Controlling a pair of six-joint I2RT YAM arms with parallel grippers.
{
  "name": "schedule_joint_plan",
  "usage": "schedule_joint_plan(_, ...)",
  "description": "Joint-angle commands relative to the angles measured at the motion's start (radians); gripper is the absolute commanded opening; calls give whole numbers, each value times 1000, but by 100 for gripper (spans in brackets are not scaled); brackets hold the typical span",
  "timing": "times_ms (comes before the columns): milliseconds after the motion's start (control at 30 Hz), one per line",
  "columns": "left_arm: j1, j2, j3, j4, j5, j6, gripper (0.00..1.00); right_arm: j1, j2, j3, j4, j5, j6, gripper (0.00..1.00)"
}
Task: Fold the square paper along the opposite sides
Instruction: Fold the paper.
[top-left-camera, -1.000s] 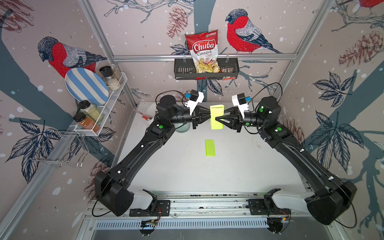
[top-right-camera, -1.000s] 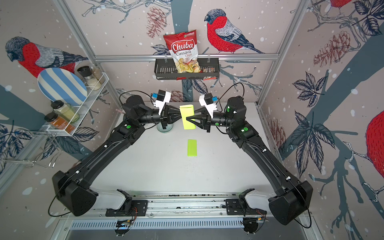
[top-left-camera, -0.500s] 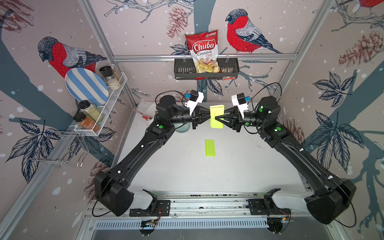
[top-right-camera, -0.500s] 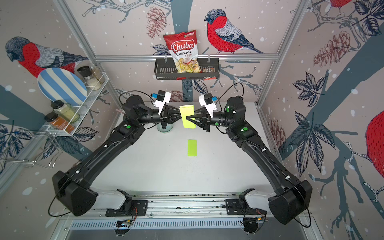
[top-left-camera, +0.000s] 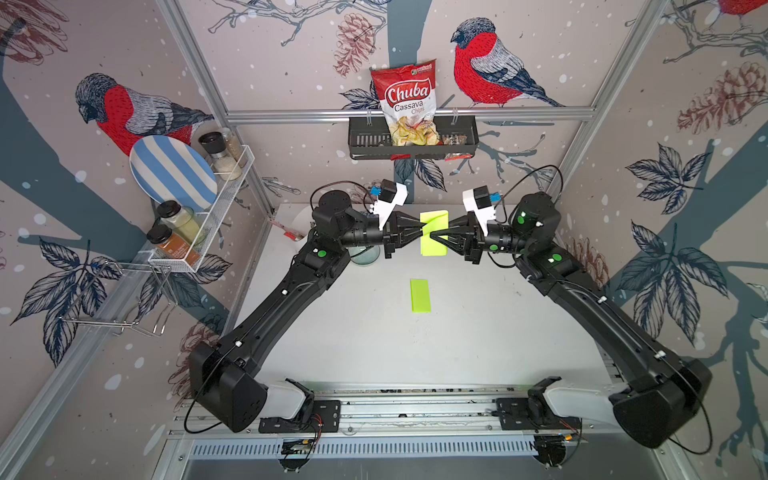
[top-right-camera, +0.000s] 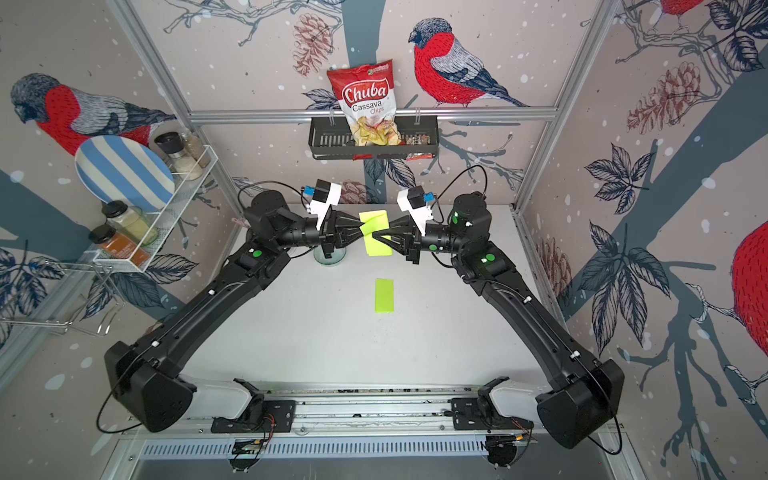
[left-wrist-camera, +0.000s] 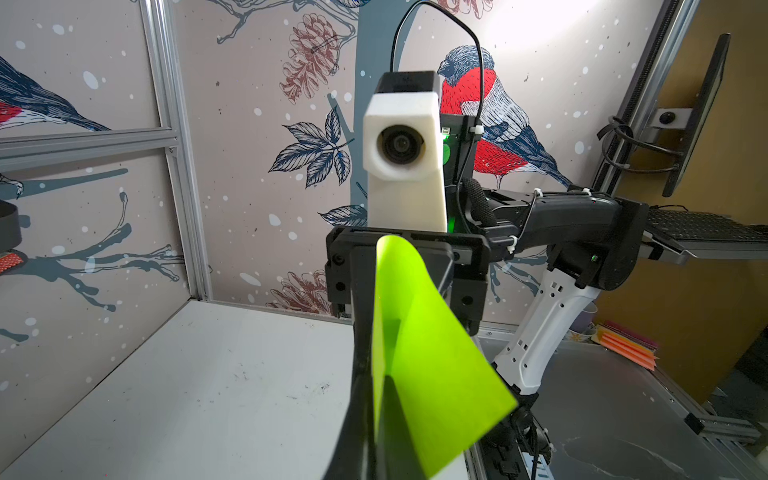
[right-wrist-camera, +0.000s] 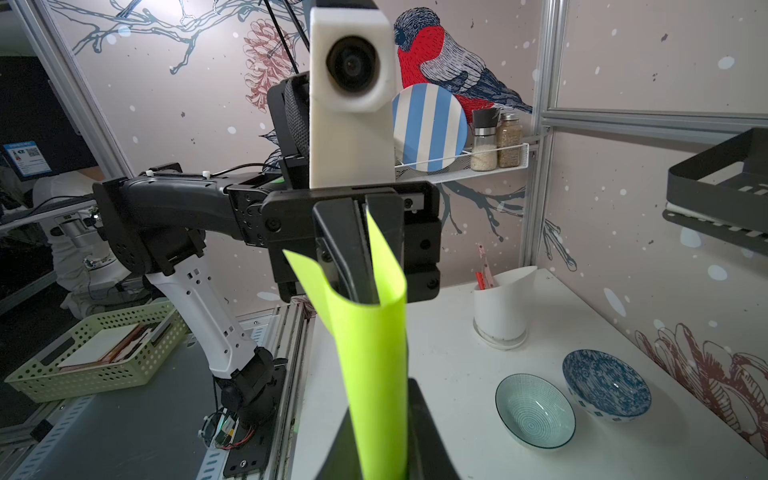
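Observation:
The fingers of my left gripper are deep inside the square paper's loop, so that gripper should open, back clear and pinch only the paper's near edge (top-left-camera: 422, 242).
The square paper (top-left-camera: 436, 247) (top-right-camera: 378, 247) is lime green and hangs in the air at the back middle of the table, between the two grippers. My left gripper (top-left-camera: 424, 226) (top-right-camera: 363, 227) is shut on one side of it; in the left wrist view the sheet (left-wrist-camera: 428, 365) fans out from the pinched jaws (left-wrist-camera: 374, 415). My right gripper (top-left-camera: 432, 237) (top-right-camera: 374, 237) faces it from the other side. In the right wrist view the paper (right-wrist-camera: 374, 353) curves into a U-shaped loop, and the right gripper (right-wrist-camera: 380, 399) presses that loop from both sides.
A folded green paper (top-left-camera: 420, 295) (top-right-camera: 384, 295) lies flat mid-table. A pale glass bowl (right-wrist-camera: 534, 409), a blue patterned bowl (right-wrist-camera: 606, 388) and a white cup (right-wrist-camera: 500, 307) stand at the back left. A spice rack (top-left-camera: 199, 232) and a black wall basket (top-left-camera: 413, 143) hang on the walls.
The right gripper's jaws have drawn closer together around the bent paper. Both arms and the left grip stay almost where they were.

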Motion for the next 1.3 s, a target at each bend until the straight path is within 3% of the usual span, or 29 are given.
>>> schedule_joint_plan(0, 3, -2, 0, 5, -2, 5, 0, 7, -1, 2, 71, -23, 0, 16)
schedule_joint_plan(300, 4, -12, -2, 12, -6, 6, 6, 10, -11, -8, 74, -21, -2, 13)
schedule_joint_plan(1000, 30, -64, 7, 64, -18, 14, 63, 10, -13, -44, 79, -20, -6, 11)
schedule_joint_plan(1267, 57, -107, -19, 62, -9, 34, 74, 9, -43, -20, 55, -44, -12, 10)
